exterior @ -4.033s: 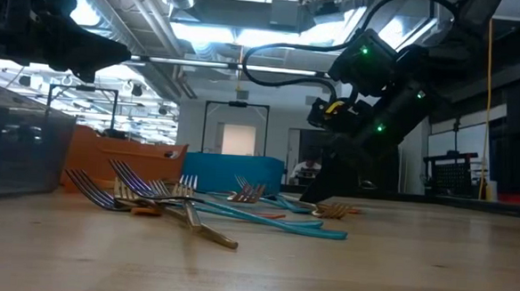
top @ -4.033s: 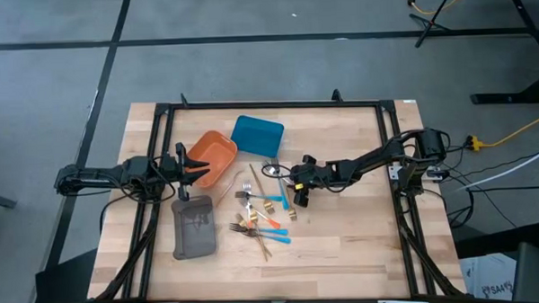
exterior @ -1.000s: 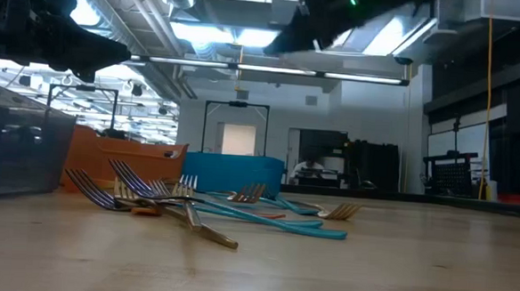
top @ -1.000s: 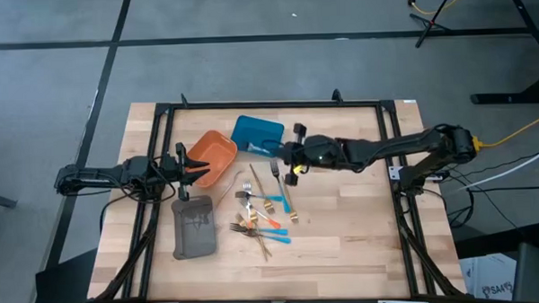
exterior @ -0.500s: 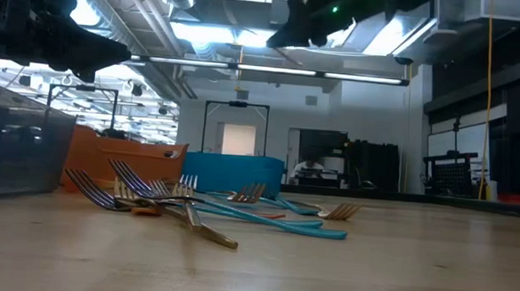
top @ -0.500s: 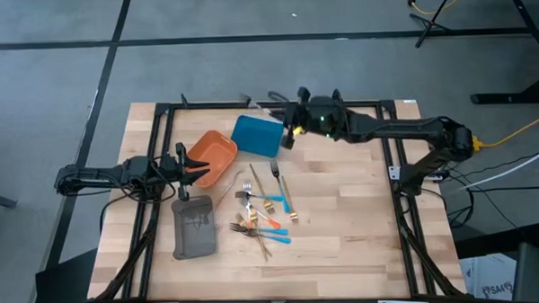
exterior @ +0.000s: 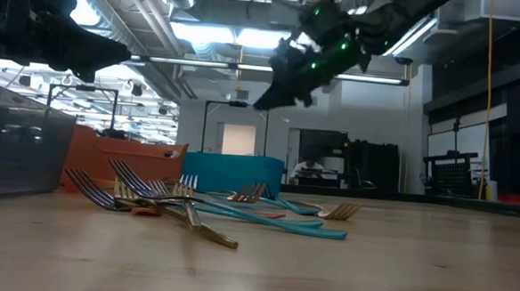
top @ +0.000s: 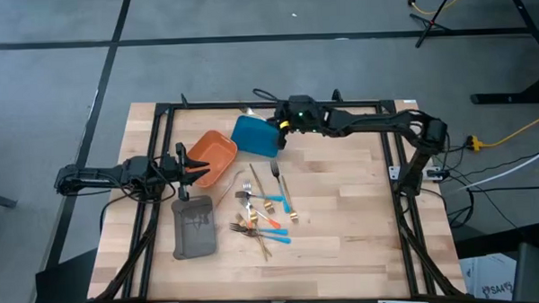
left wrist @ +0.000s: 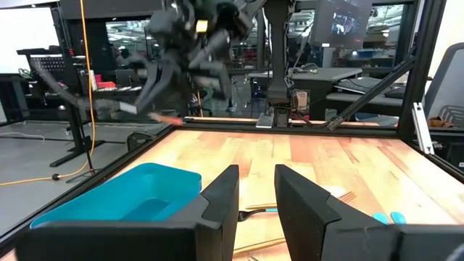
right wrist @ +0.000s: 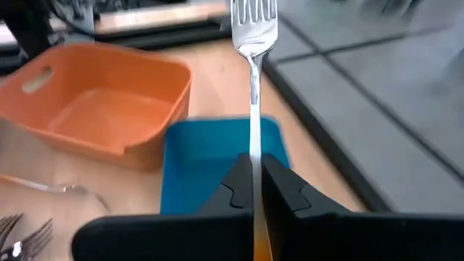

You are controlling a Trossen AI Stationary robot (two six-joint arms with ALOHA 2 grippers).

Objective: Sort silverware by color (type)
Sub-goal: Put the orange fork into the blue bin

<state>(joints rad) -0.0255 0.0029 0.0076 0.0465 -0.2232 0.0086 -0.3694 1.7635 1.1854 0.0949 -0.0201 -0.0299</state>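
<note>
Next, I release the fork with my right gripper on the bottom of the blue tray (top: 255, 136) (right wrist: 221, 172), between its long sides. The fork is now over the tray's far corner.
My right gripper (top: 276, 133) (right wrist: 253, 163) hangs over the far right corner of the blue tray (top: 254, 134) and is shut on a fork (right wrist: 253, 80). The fork's tines (right wrist: 254, 18) stick out ahead of the fingers, and a bit of orange shows low between them. The rest of the silverware (top: 264, 210), forks and spoons with orange, blue and gold handles, lies in a loose pile on the table's middle. My left gripper (top: 198, 167) (left wrist: 255, 196) waits open over the orange tray (top: 211, 158). My right gripper pinches the fork's thin shaft (right wrist: 253, 145) between its two fingers, which lie along the fork. The fingers slant down from the table's right side. The fork is lifted clear above the blue tray (right wrist: 217, 163), tines out ahead.
A grey tray (top: 193, 228) lies near the left edge, in front of the orange one. A black frame (top: 268, 105) runs around the table top. Bare wood lies to the right of the pile and along the near edge.
My right gripper, still shut on the fork, has swung from beside the blue tray's right side toward the table's far edge and a little left. It has sunk somewhat and rolled about its own line. The pile has not moved.
</note>
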